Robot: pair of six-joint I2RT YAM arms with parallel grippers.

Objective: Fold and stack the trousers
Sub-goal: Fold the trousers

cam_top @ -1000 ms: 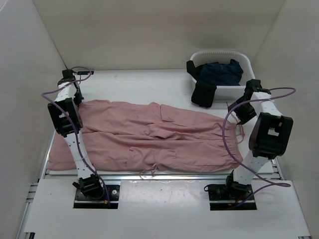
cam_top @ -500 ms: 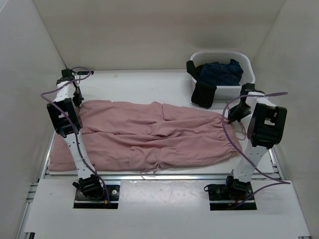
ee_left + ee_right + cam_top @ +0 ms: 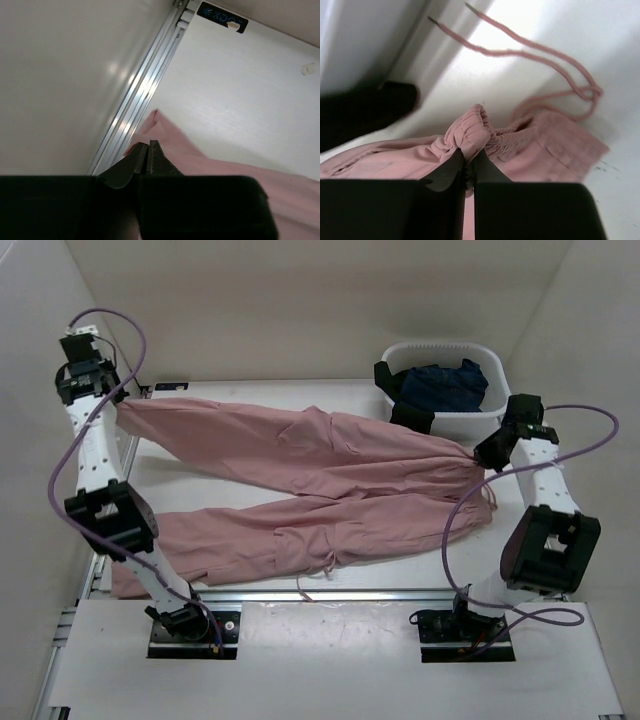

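The robot's right gripper will release the gathered waistband on top of the near half of the trousers.
The dusty-pink trousers (image 3: 300, 480) lie spread across the table with the two legs splayed apart toward the left. My left gripper (image 3: 118, 397) is raised at the far left corner, shut on the cuff of the far leg (image 3: 165, 135), which is lifted and stretched. My right gripper (image 3: 488, 454) is shut on the gathered waistband (image 3: 470, 130) at the right, lifting it a little. The near leg (image 3: 250, 535) rests on the table. Thin pink drawstrings (image 3: 530, 50) trail from the waistband.
A white basket (image 3: 480, 420) at the back right holds a dark navy garment (image 3: 445, 380), with a black garment (image 3: 400, 400) draped over its front rim. An aluminium rail (image 3: 135, 105) and the left wall run close to my left gripper.
My left arm has risen toward the back left corner, pulling the far leg up and out. The right gripper has shut on the waistband and lifted it. The legs have spread apart.
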